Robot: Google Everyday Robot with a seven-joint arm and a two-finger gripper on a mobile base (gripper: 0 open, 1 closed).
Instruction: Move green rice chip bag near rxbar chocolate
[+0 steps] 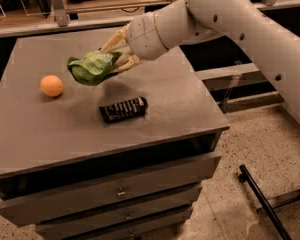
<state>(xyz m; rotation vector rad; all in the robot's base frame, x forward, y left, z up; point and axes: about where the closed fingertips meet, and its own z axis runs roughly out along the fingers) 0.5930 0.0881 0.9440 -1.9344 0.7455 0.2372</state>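
Note:
I should use my gripper to release the green rice chip bag on the grey cabinet top just behind the rxbar chocolate point(120, 78). The bag now hangs above the cabinet top.
The green rice chip bag point(92, 67) is bright green and crumpled, held in the air above the grey cabinet top point(50, 129). My gripper point(112, 59) is shut on the bag's right end, reaching in from the upper right on the white arm. The rxbar chocolate point(123, 109), a flat black bar with white lettering, lies on the top just below and to the right of the bag. The bag hangs above and behind the bar without touching it.
A small orange ball point(51, 85) sits on the cabinet top left of the bag. The cabinet has drawers point(120, 191) below its front edge. A black rod point(262, 204) lies on the speckled floor at the lower right. Shelving runs along the back.

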